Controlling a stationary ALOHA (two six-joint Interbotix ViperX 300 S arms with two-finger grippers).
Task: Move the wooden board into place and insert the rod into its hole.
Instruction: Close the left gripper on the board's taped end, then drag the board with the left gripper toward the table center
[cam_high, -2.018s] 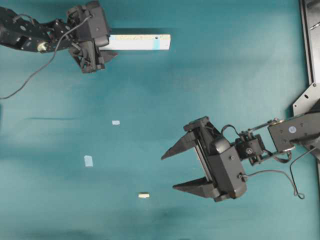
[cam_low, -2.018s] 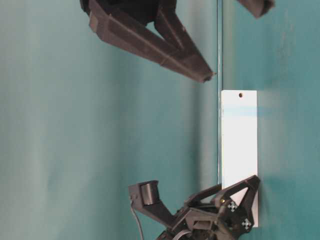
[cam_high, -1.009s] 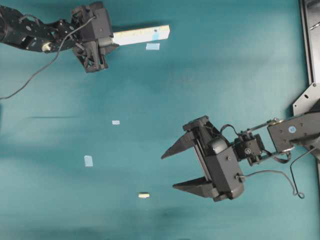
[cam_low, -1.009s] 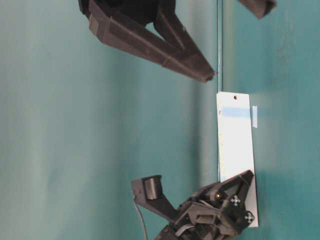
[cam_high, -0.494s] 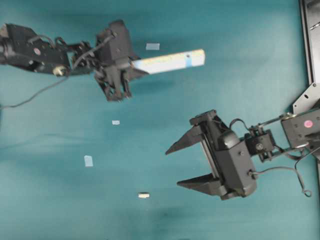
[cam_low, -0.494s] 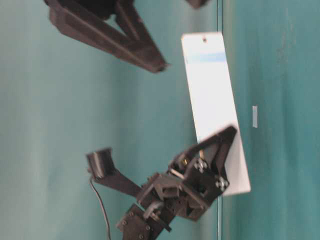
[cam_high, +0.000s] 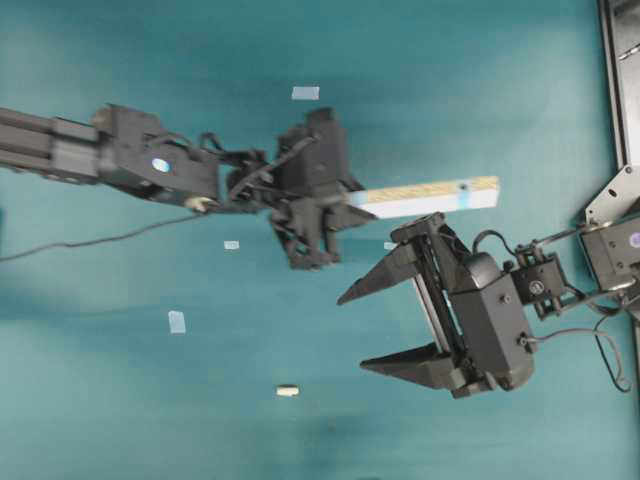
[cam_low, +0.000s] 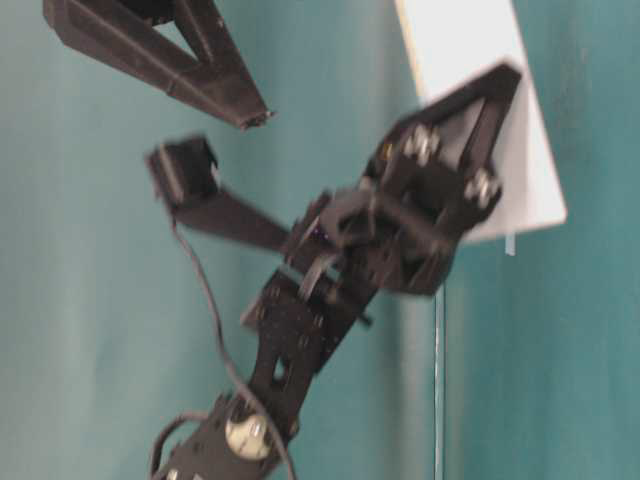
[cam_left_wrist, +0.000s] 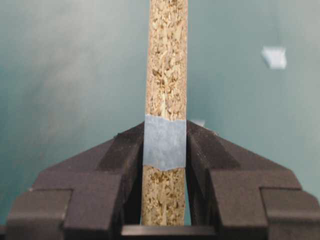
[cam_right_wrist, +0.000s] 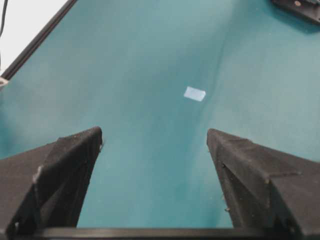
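Observation:
The robot's left gripper needs to release the wooden board on the teal mat at the far side of my right gripper (cam_high: 452, 243).
The wooden board (cam_high: 430, 197) is a long pale strip with a speckled tan side and a blue tape band near its far end. My left gripper (cam_high: 350, 202) is shut on its left end and holds it above the table's middle, just beyond my right gripper. In the left wrist view the chipboard edge (cam_left_wrist: 167, 60) stands upright between the fingers (cam_left_wrist: 125, 150). In the table-level view the board (cam_low: 460, 40) is tilted and high up. My right gripper (cam_high: 352, 332) is open and empty. The rod (cam_high: 288, 390) lies on the mat near the front, left of the right gripper.
Pale-blue tape scraps lie on the teal mat at the back (cam_high: 305, 93), the middle left (cam_high: 231, 244) and lower left (cam_high: 177, 321). One scrap shows ahead of the right gripper (cam_right_wrist: 194, 93). A black frame (cam_high: 620, 80) runs along the right edge.
My left gripper has lifted the board from the back left and carried it right and forward to the middle. A tape scrap stayed behind. My right gripper shifted slightly right.

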